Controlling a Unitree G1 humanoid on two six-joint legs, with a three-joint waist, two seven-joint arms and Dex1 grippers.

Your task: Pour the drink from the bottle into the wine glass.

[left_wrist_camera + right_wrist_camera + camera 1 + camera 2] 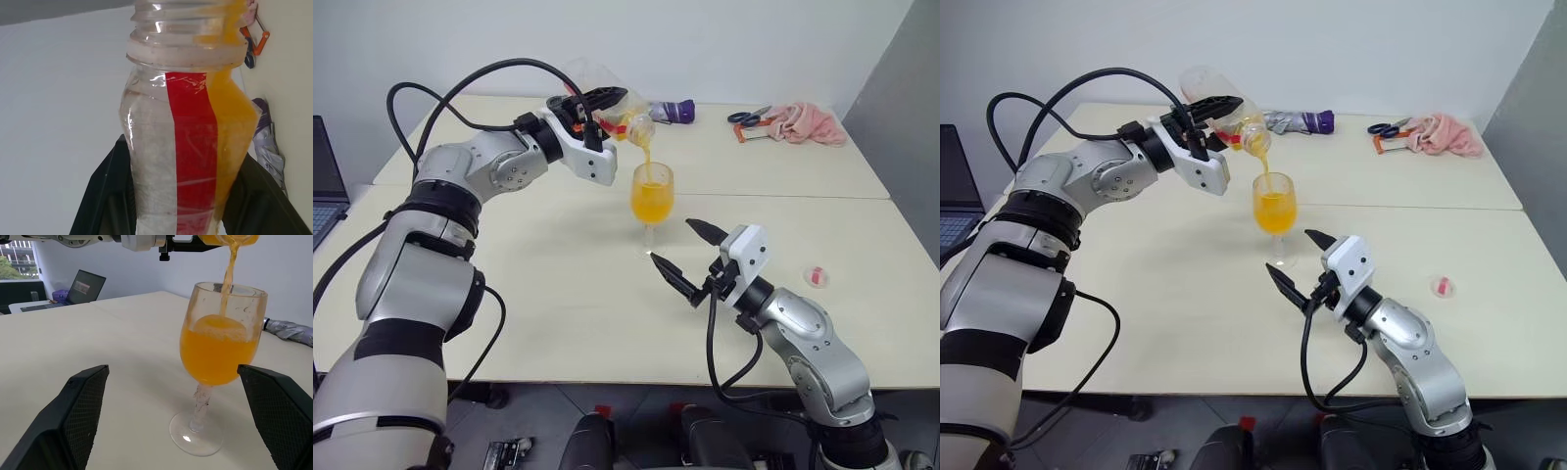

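Next, my left gripper sets the bottle on the bare table [522, 238] between the laptop and the wine glass. The bottle is now tilted above the glass.
My left gripper [610, 103] is shut on the bottle [1209, 83], a clear one with a red stripe [193, 147], and holds it tilted mouth-down above the wine glass [652, 196]. A thin stream of orange drink [647, 157] falls from the mouth into the bowl. The bowl holds drink [217, 352] to well over half its height. The glass stands upright on the table [558, 294]. My right gripper [673, 240] is open just in front of the glass's foot [195, 435], one finger to each side, touching nothing.
A small red-and-white cap [817, 275] lies on the table to the right. Along the far edge lie a folded umbrella [674, 111], scissors [749, 116] and a pink cloth [808, 122]. A laptop [325, 186] sits at the left edge.
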